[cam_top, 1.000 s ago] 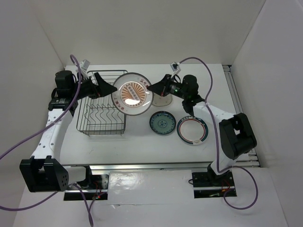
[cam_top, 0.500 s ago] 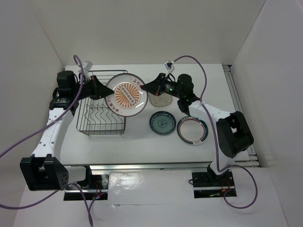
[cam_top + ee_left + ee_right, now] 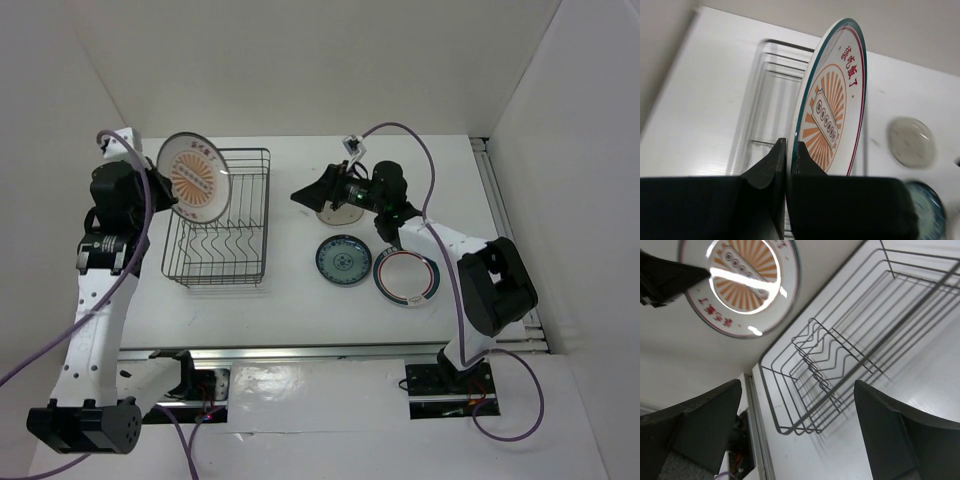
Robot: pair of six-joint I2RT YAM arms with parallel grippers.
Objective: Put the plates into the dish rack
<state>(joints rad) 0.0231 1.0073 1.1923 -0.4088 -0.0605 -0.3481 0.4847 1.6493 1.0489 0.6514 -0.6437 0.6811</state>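
Note:
Next, my left gripper releases the sunburst plate in the dish rack's end slot (image 3: 189,230) (image 3: 746,157), the one farthest from the teal-blue patterned plate.
The white plate with the orange sunburst (image 3: 195,178) stands on edge in the air over the back left corner of the dish rack (image 3: 217,282). My left gripper (image 3: 160,190) is shut on its rim. In the left wrist view the fingertips (image 3: 790,150) pinch the plate's lower edge (image 3: 835,110), with the rack (image 3: 771,75) below. My right gripper (image 3: 305,195) hangs open and empty to the right of the rack, over the grey plate (image 3: 338,211). Its wrist view shows wide jaws (image 3: 797,387), the rack (image 3: 855,355) and the sunburst plate (image 3: 740,285).
A teal-blue patterned plate (image 3: 343,260) and a larger white plate with a green-and-red rim (image 3: 406,276) lie flat on the table right of the rack. White walls close in the table at the back and sides.
The left gripper closed on the sunburst plate and carried it left, from the rack's right side to its back left corner. The right gripper let go of the plate and opened wide.

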